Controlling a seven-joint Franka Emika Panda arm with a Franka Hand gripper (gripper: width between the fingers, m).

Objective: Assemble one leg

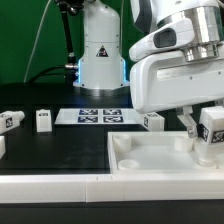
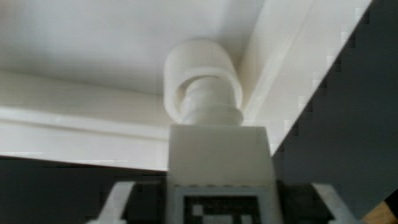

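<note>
My gripper is to let go of the white leg in the white piece's corner socket [image 1: 205,157] [image 2: 201,80] under its peg, close to the front bar.
My gripper [image 1: 208,132] is shut on a white leg [image 1: 212,128] with a marker tag and holds it upright over the near right corner of the large flat white square piece [image 1: 150,158]. In the wrist view the leg [image 2: 221,170] stands between my fingers [image 2: 128,200], and its round peg [image 2: 206,95] points at a corner socket of the white piece [image 2: 89,110]. Three more legs lie on the black table: one [image 1: 11,121] at the exterior view's far left, one [image 1: 43,121] beside it, one [image 1: 152,121] behind the white piece.
The marker board [image 1: 88,116] lies flat at the back of the table before the white robot base [image 1: 100,55]. A white rail [image 1: 60,185] runs along the table's front edge. Round sockets [image 1: 122,146] sit at the white piece's corners.
</note>
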